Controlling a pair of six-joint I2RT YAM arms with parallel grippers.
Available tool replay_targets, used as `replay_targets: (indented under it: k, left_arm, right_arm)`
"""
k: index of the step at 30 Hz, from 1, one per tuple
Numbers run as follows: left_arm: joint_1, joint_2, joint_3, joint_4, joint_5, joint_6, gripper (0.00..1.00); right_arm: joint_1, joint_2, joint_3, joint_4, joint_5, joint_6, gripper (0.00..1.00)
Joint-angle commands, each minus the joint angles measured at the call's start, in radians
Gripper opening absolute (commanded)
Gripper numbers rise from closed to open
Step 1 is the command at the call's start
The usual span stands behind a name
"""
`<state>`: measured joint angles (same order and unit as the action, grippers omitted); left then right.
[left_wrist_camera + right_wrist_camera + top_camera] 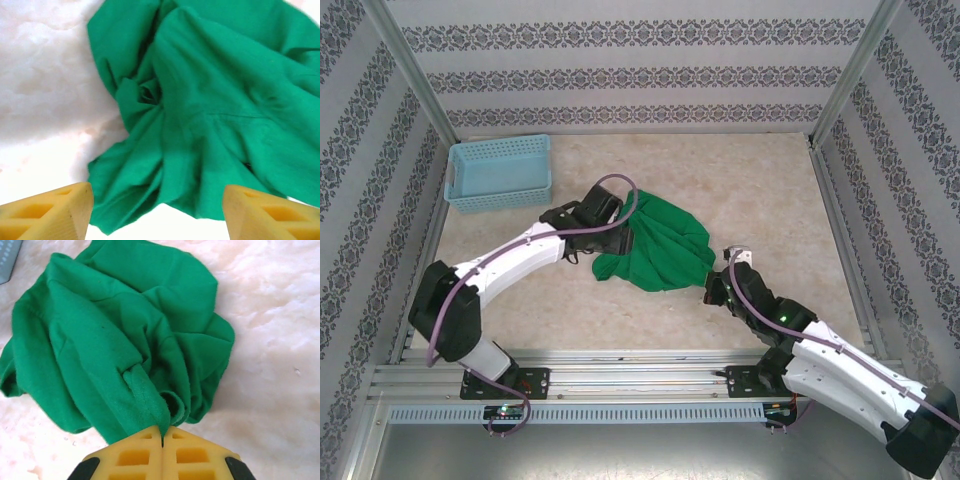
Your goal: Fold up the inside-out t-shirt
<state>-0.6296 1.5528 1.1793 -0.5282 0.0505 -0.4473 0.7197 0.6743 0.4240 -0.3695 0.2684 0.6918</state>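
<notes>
The t-shirt's bunched fold is pinched just at its tip, so my right gripper will open and take the cloth further in before stretching (142,395) the t-shirt.
The bright green t-shirt (660,242) lies bunched in a crumpled heap mid-table. My right gripper (162,432) is shut on a hemmed fold of the t-shirt (125,335) at its right edge, its yellow fingers (195,452) pressed together on the cloth. My left gripper (157,210) hovers open over the heap's left side, the t-shirt (215,110) spread below it and its yellow fingers (55,207) wide apart with only cloth and table beneath. In the top view the left gripper (610,235) sits at the shirt's left edge and the right gripper (718,284) at its lower right.
A light blue mesh basket (500,172) stands at the back left of the table. Patterned walls and metal frame posts enclose the pale tabletop (750,190). A corner of the basket (7,260) shows at the right wrist view's upper left.
</notes>
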Motion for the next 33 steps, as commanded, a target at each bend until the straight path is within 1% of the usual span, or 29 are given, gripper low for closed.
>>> replay_targets:
  k: [1, 2, 4, 6, 8, 10, 13, 16, 17, 19, 21, 24, 27, 29, 33]
  left_arm:
    - [-0.015, 0.031, -0.041, 0.138, 0.069, -0.034, 0.69]
    - [-0.014, 0.047, -0.032, 0.146, 0.062, -0.034, 0.68]
    - [-0.015, 0.08, -0.014, 0.169, 0.062, -0.028, 0.6]
    - [-0.014, 0.112, 0.009, 0.186, 0.068, -0.02, 0.58]
    - [-0.013, 0.15, 0.039, 0.183, 0.07, -0.01, 0.57]
    - [-0.013, 0.184, 0.059, 0.176, 0.065, -0.009, 0.56]
    - [-0.013, 0.206, 0.064, 0.171, 0.053, -0.004, 0.5]
    - [-0.013, 0.208, 0.056, 0.173, 0.046, 0.004, 0.4]
    - [-0.013, 0.206, 0.05, 0.177, 0.048, 0.006, 0.37]
    - [-0.013, 0.204, 0.042, 0.181, 0.049, 0.008, 0.33]
    - [-0.013, 0.199, 0.035, 0.183, 0.048, 0.012, 0.3]
    - [-0.013, 0.189, 0.027, 0.181, 0.04, 0.014, 0.27]
    - [-0.013, 0.179, 0.019, 0.18, 0.037, 0.018, 0.26]
    - [-0.014, 0.176, 0.018, 0.174, 0.032, 0.022, 0.26]
    - [-0.013, 0.176, 0.021, 0.166, 0.022, 0.03, 0.21]
  right_arm:
    - [-0.032, -0.013, -0.024, -0.002, 0.006, 0.049, 0.0]
    - [-0.042, -0.01, -0.027, 0.0, -0.004, 0.053, 0.0]
    - [-0.059, -0.006, -0.031, -0.012, -0.01, 0.069, 0.0]
    - [-0.082, 0.001, -0.031, -0.025, -0.024, 0.077, 0.0]
    - [-0.113, 0.017, -0.033, -0.017, -0.072, 0.069, 0.0]
    - [-0.146, 0.034, -0.029, 0.003, -0.147, 0.045, 0.06]
    - [-0.198, 0.052, 0.002, 0.005, -0.252, 0.004, 0.2]
    - [-0.275, 0.074, 0.035, 0.014, -0.37, -0.037, 0.35]
    - [-0.309, 0.091, 0.043, 0.032, -0.435, -0.049, 0.38]
    - [-0.365, 0.139, 0.057, 0.065, -0.528, -0.062, 0.42]
    - [-0.406, 0.204, 0.077, 0.085, -0.583, -0.078, 0.42]
    - [-0.429, 0.279, 0.096, 0.104, -0.607, -0.107, 0.41]
    - [-0.433, 0.327, 0.103, 0.13, -0.633, -0.115, 0.36]
    - [-0.428, 0.337, 0.104, 0.131, -0.646, -0.119, 0.32]
    - [-0.422, 0.311, 0.094, 0.106, -0.612, -0.124, 0.24]
